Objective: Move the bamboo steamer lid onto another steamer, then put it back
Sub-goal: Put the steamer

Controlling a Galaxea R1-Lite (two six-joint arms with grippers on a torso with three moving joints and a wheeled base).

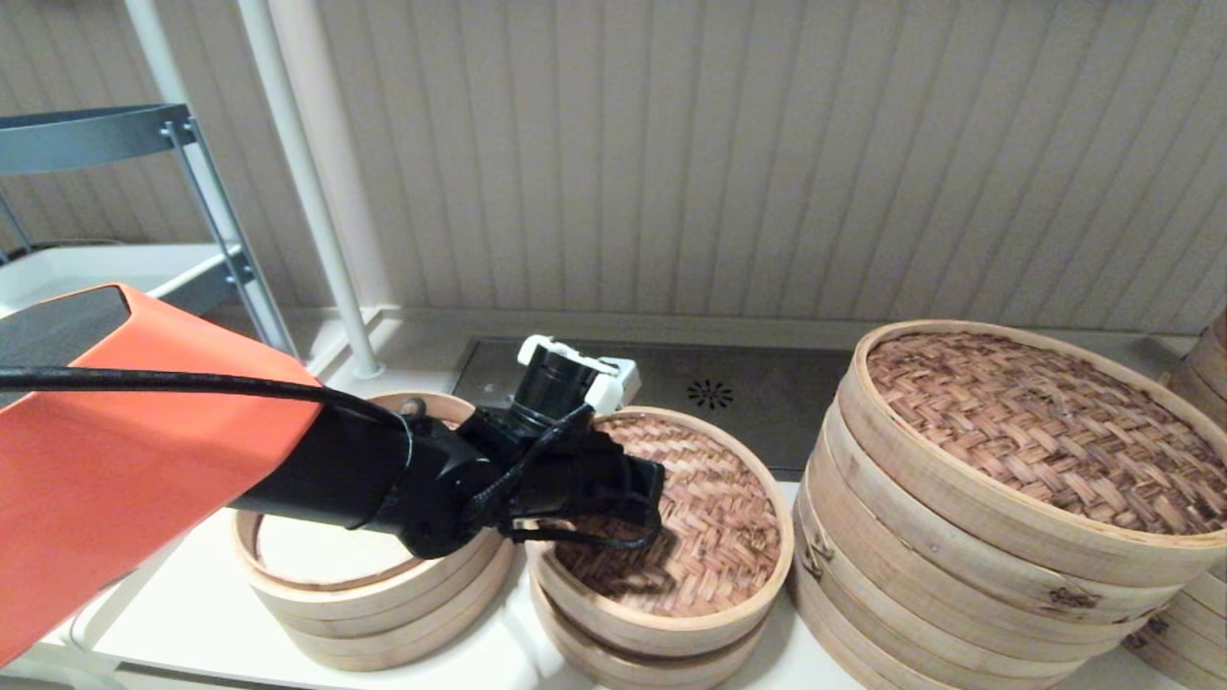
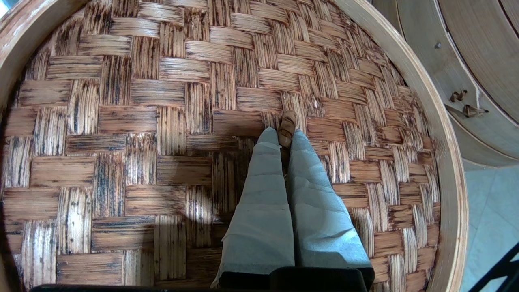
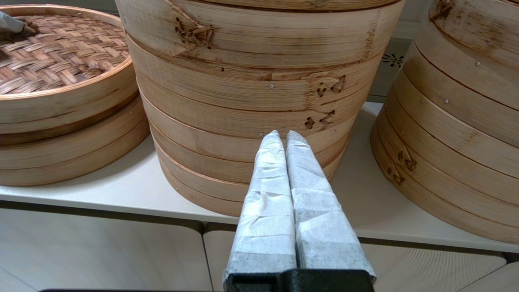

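Note:
The left gripper will release the bamboo steamer lid squarely on the middle small basket (image 1: 657, 525), beside the large steamer stack.
The bamboo steamer lid (image 1: 714, 537) (image 2: 162, 121), reddish-brown weave with a pale rim, is held just above the middle small basket (image 1: 652, 661). My left gripper (image 2: 284, 136) comes down on its middle, shut on the tiny centre loop (image 2: 287, 125). To the lid's left stands the other small steamer (image 1: 383, 623), uncovered, its cream liner (image 1: 316, 551) partly hidden by my left arm. My right gripper (image 3: 283, 136) is shut with nothing in it, low in front of the counter edge, facing the big stack; the lid (image 3: 52, 52) shows off to one side there.
A very large tall steamer stack (image 1: 997, 565) (image 3: 251, 81) with a big woven lid (image 1: 1035, 422) stands right of the lid. Another large stack (image 1: 1198, 383) (image 3: 458, 113) sits at the far right. A white pole (image 1: 316, 192) and a metal cart (image 1: 96, 134) stand back left.

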